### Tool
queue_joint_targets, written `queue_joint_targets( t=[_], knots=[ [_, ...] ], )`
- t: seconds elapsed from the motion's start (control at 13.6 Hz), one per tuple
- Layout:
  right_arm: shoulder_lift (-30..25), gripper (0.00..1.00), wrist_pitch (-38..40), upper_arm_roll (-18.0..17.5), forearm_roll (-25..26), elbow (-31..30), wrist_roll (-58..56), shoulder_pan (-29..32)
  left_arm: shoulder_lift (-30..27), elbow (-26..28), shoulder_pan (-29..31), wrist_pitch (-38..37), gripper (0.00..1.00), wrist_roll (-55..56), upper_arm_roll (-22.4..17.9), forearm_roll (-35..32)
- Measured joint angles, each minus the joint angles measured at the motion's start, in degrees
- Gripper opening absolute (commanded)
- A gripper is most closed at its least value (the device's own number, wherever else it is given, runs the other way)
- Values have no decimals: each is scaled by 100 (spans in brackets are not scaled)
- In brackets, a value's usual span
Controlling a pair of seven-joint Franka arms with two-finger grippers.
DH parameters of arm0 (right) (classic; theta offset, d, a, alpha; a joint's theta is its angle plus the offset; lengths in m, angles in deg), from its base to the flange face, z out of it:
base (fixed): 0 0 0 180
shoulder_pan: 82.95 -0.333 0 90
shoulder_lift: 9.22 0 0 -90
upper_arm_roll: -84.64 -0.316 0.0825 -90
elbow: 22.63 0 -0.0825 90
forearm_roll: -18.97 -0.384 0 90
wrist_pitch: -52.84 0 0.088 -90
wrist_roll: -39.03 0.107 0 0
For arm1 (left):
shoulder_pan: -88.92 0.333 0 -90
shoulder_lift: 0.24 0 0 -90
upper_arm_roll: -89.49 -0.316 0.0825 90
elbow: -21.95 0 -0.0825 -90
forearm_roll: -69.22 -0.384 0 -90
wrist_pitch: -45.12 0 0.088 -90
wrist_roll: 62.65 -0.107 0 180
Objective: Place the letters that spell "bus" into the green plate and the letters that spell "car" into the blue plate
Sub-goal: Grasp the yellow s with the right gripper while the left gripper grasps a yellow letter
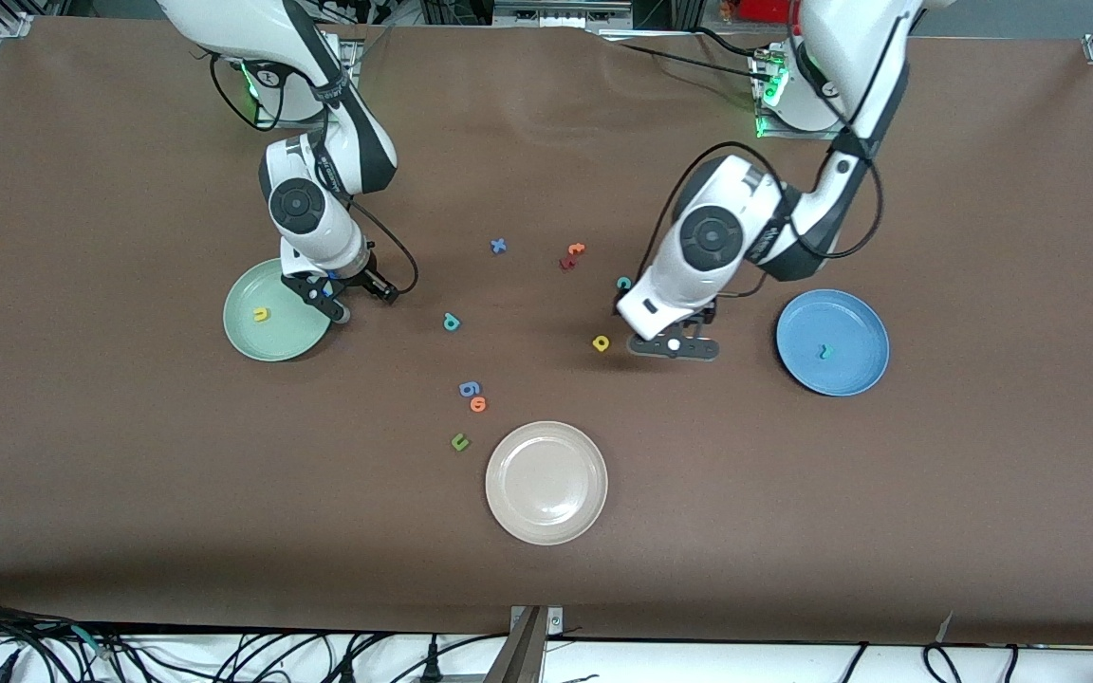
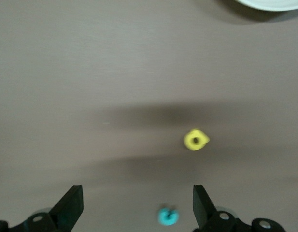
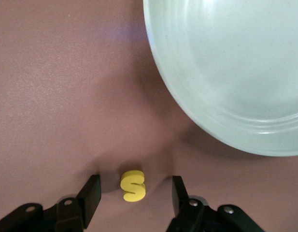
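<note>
Next, I close my left gripper on the round part (image 1: pixel 601 343) (image 2: pixel 194 140) of the yellow a, because the blue plate still needs that letter for "car".
My right gripper (image 1: pixel 334 307) is low over the table beside the green plate (image 1: pixel 252 343), open, and its fingers (image 3: pixel 91 195) flank the yellow s (image 3: pixel 133 185) without touching it. The yellow u (image 1: pixel 261 314) lies in the green plate (image 3: pixel 226 72). My left gripper (image 1: pixel 622 304) hangs open over the teal c (image 1: pixel 623 283). That c (image 2: pixel 167 216) lies between its wide-spread fingers (image 2: pixel 71 207). The yellow a (image 1: pixel 601 343) (image 2: pixel 196 139) lies nearer the front camera. The teal b (image 1: pixel 452 323) lies mid-table. The teal r (image 1: pixel 824 352) lies in the blue plate (image 1: pixel 864 323).
A beige plate (image 1: pixel 546 517) sits nearer the front camera, mid-table. Loose letters lie around: a blue x (image 1: pixel 498 246), an orange-red t (image 1: pixel 572 256), a blue one (image 1: pixel 469 388), an orange o (image 1: pixel 478 404) and a green u (image 1: pixel 459 441).
</note>
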Motion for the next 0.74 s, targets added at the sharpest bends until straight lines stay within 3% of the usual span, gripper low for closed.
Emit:
queue_joint_targets(
  t=[0.22,0.52,0.74],
  knots=[
    [4,48,-37,1,0,-17,-5,0,669,-586,-333,58,100,532,-7,0],
    [1,7,-56,0,0,-21,-14,0,1058,-871,-340,233,100,555,-38,0],
    [-8,0,-68,0,0,-22,-30,0,1140,-933,-343,235,92,555,-47,0]
  ],
)
